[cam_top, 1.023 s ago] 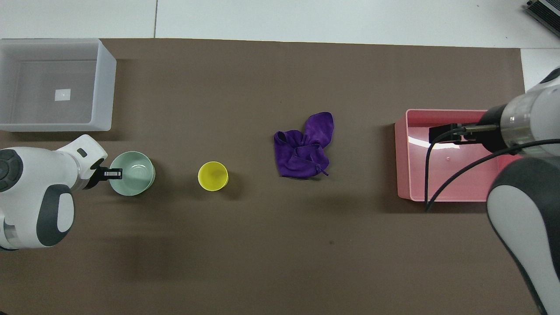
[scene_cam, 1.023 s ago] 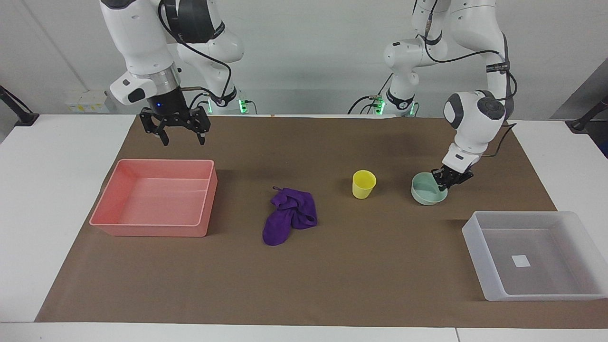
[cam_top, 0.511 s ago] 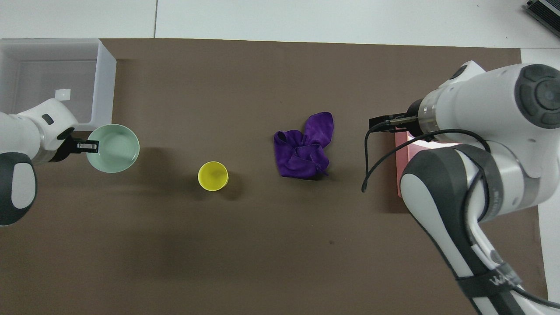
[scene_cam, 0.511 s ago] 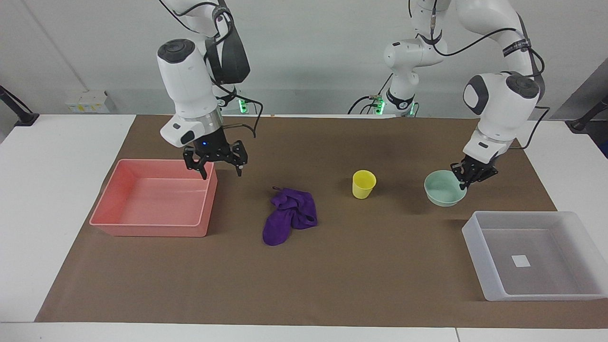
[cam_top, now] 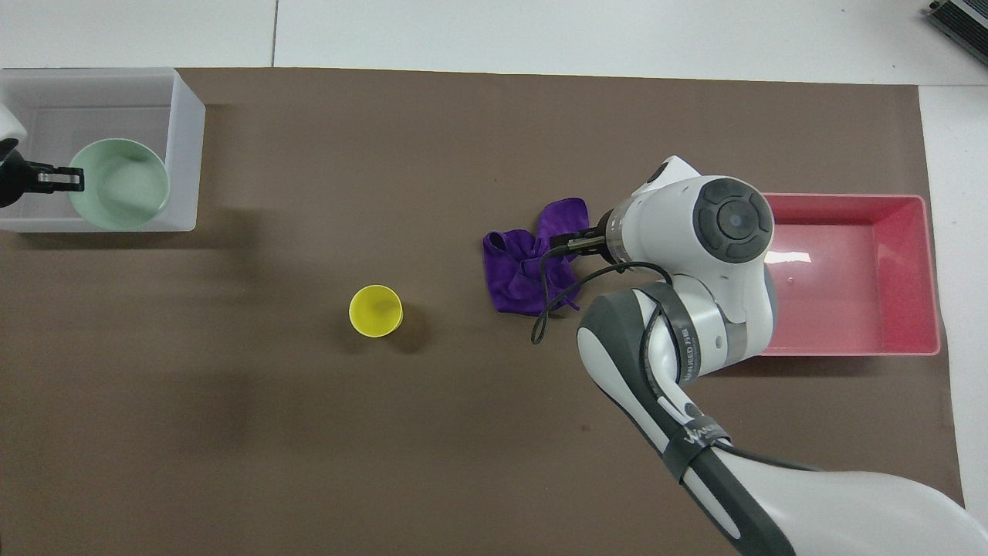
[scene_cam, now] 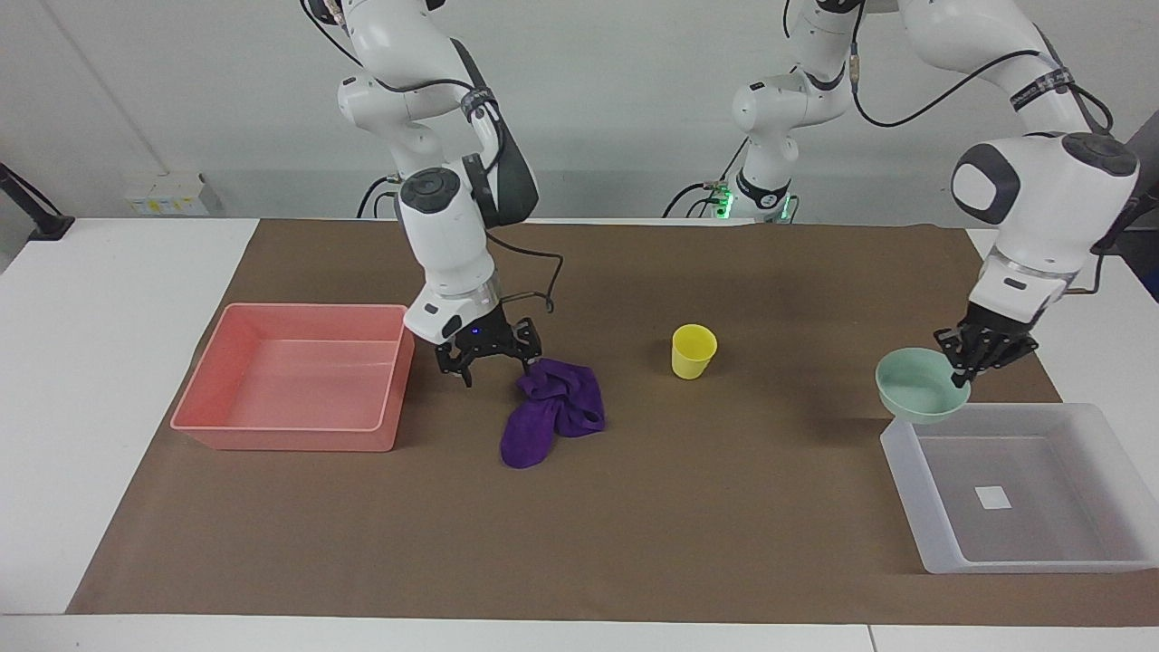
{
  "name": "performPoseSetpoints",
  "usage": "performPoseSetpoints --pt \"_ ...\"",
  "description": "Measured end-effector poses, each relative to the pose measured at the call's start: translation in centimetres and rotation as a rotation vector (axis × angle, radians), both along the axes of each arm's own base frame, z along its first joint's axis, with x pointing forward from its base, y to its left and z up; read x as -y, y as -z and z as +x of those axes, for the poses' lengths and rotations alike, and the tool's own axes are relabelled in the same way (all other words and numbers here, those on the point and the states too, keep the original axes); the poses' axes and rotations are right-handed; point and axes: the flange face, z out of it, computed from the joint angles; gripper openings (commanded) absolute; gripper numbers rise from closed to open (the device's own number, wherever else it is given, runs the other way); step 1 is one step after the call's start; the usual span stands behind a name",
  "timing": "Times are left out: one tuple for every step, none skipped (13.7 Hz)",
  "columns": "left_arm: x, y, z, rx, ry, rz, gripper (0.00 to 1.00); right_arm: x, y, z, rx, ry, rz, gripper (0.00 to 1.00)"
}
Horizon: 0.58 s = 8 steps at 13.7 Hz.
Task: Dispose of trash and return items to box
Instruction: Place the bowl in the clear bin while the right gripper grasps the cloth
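The mint-green bowl, now held in the air over the box's edge, will drop from my left gripper around the middle of the white box's bottom (cam_top: pixel 93 157).
The purple cloth (scene_cam: pixel 554 409) lies crumpled mid-table, also in the overhead view (cam_top: pixel 519 266). My right gripper (scene_cam: pixel 493 362) is open, low over the cloth's edge toward the pink tray; in the overhead view it shows over the cloth. My left gripper (scene_cam: pixel 976 358) is shut on the rim of the mint-green bowl (scene_cam: pixel 916 388) and holds it in the air over the box's (scene_cam: pixel 908 471) edge nearest the robots. The overhead view shows this gripper (cam_top: pixel 60 179), the bowl (cam_top: pixel 123 185) and the box (cam_top: pixel 185 139). The yellow cup (scene_cam: pixel 694 350) (cam_top: pixel 376 311) stands upright between cloth and box.
A pink tray (scene_cam: pixel 299 436) (cam_top: pixel 849 349) sits toward the right arm's end, beside the cloth. A brown mat (scene_cam: pixel 579 543) covers the table. The box's floor bears a small white square (scene_cam: pixel 992 496).
My left gripper lifted the bowl off the mat and carried it over the box. My right gripper swung from above the pink tray across to the cloth and came down.
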Motion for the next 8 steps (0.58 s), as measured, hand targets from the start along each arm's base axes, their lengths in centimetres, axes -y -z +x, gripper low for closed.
performPoseSetpoints --pt "-0.8 -0.3 1.0 0.015 -0.008 -0.001 0.0 -1.1 1.1 -0.3 0.016 -0.015 0.004 1.0" --pt "-1.6 -0.4 1.8 0.026 -0.017 -0.003 0.0 -2.3 2.0 -0.5 0.037 -0.031 0.01 1.0" --pt "-2.3 -0.4 2.8 0.034 -0.025 -0.005 0.0 -3.5 3.0 -0.7 0.056 -0.045 0.015 1.0" --pt "-2.9 -0.2 3.6 0.034 -0.03 -0.009 0.0 -4.2 3.9 -0.8 0.065 -0.056 0.017 1.0" --pt "-3.4 0.1 4.6 0.03 -0.035 -0.014 0.0 -5.0 4.9 -1.0 0.066 -0.066 0.016 1.0" --pt "-3.9 0.4 5.6 0.027 -0.04 -0.018 0.0 -5.5 5.7 -1.2 0.069 -0.076 0.016 1.0" --pt "-4.8 1.0 6.5 0.026 -0.049 -0.022 0.0 -5.9 6.4 -1.3 0.074 -0.091 0.014 1.0" --pt "-5.8 1.9 7.3 0.025 -0.057 -0.024 0.0 -6.1 7.1 -1.5 0.08 -0.112 0.009 0.99"
